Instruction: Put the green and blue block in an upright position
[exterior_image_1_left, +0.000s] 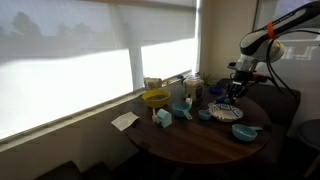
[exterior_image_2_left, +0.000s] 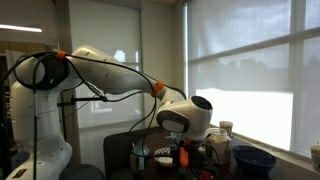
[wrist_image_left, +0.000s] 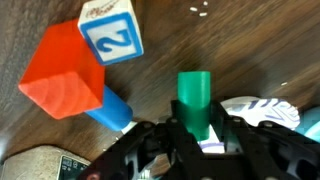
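My gripper has the green cylinder block. Next, I stand it with my gripper on the table (exterior_image_1_left: 236, 102) (wrist_image_left: 191, 86) between the orange-red cube and the patterned plate.
In the wrist view my gripper (wrist_image_left: 196, 135) is shut on a green cylinder block (wrist_image_left: 194, 97), which sticks out past the fingertips over the wooden table (wrist_image_left: 240, 50). A blue cylinder block (wrist_image_left: 110, 110) lies on the table just left of it, with one end under an orange-red cube (wrist_image_left: 65, 78). A white block with a blue "2" (wrist_image_left: 110, 30) sits beside the cube. In an exterior view the gripper (exterior_image_1_left: 236, 92) is low over the far side of the round table (exterior_image_1_left: 190, 145). In the exterior view from behind the arm, the gripper (exterior_image_2_left: 186, 152) is partly hidden by the wrist.
A patterned plate (wrist_image_left: 262, 108) lies right of the gripper and also shows in an exterior view (exterior_image_1_left: 226, 110). A yellow bowl (exterior_image_1_left: 155, 98), a blue bowl (exterior_image_1_left: 246, 131), jars (exterior_image_1_left: 192, 84) and a paper (exterior_image_1_left: 125, 120) are on the table. The window is close behind.
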